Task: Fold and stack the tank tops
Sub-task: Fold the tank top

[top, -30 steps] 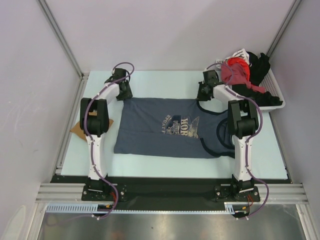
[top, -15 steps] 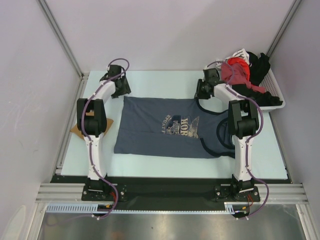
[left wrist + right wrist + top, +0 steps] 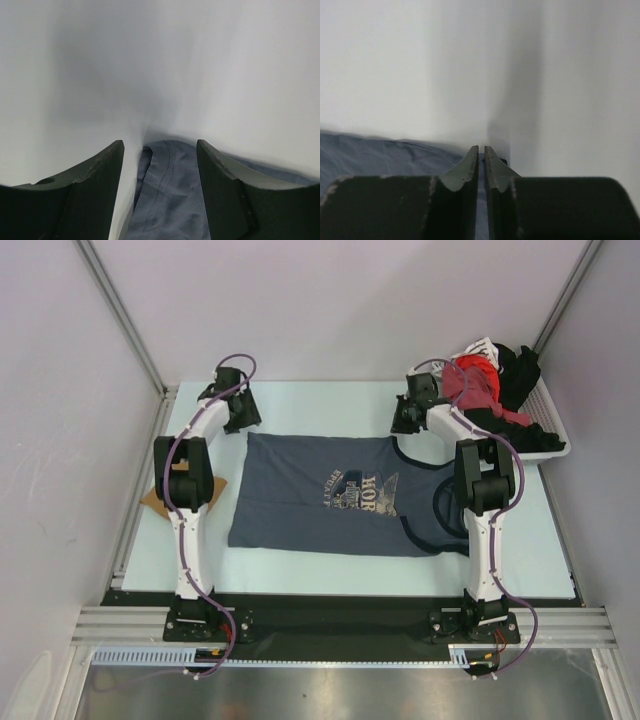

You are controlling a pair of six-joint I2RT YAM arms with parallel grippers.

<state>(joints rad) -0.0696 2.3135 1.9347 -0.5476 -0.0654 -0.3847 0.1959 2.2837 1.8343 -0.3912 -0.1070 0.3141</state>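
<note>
The far hem corner is barely inside the open fingertips of my left gripper, so next I move that gripper in and pinch the stitched hem (image 3: 163, 174) deeper before both grippers fold.
The slate-blue tank top (image 3: 320, 498) lies spread flat on the table, printed side up, with its straps to the right. My left gripper (image 3: 238, 412) hovers at its far left hem corner and is open. In the left wrist view the stitched hem (image 3: 170, 195) lies between the spread fingers (image 3: 95, 185) of that left gripper (image 3: 160, 150). My right gripper (image 3: 405, 420) is at the far underarm corner. Its jaws (image 3: 481, 155) are shut with a thin strip of blue cloth pinched between them. A tan-brown piece (image 3: 155, 497) shows only as a corner behind the left arm.
A white basket (image 3: 548, 445) at the back right holds a heap of red and black clothes (image 3: 485, 380). Walls close in on the table's left, back and right sides. Both arms reach across the table's near half.
The left gripper has drawn back off the hem corner and stands wider open. The right gripper opened briefly and has shut on the far underarm corner.
</note>
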